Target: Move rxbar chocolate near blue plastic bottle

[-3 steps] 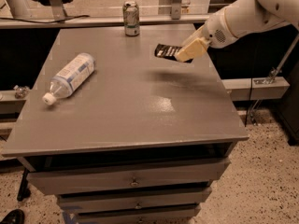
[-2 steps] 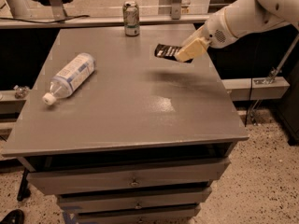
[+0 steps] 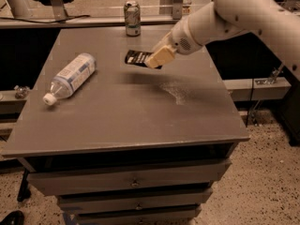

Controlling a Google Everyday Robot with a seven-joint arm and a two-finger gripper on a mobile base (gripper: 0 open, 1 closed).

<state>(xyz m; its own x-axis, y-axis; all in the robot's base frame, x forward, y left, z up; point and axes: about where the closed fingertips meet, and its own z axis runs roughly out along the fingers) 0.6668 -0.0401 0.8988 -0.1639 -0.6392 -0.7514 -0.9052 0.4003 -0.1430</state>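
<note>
The robot's gripper should release the rxbar chocolate on the grey tabletop (image 3: 96,74) close beside the base end of the blue plastic bottle.
The rxbar chocolate (image 3: 136,57), a small dark wrapper with pale lettering, is held in my gripper (image 3: 157,58) a little above the table, right of the table's middle toward the back. Its shadow falls on the grey tabletop below it. The gripper's cream fingers (image 3: 161,55) are shut on the bar's right end. The blue plastic bottle (image 3: 71,76) lies on its side at the left of the table, with its white cap toward the front left. The bar is well to the right of the bottle, apart from it.
An upright green-silver drink can (image 3: 132,18) stands at the table's back edge, behind the bar. The grey table (image 3: 140,121) has drawers below its front edge. My white arm (image 3: 243,13) reaches in from the upper right. A ledge runs on the right.
My gripper has moved left across the table with the bar in it, closer to the bottle. The bottle and the can have not moved.
</note>
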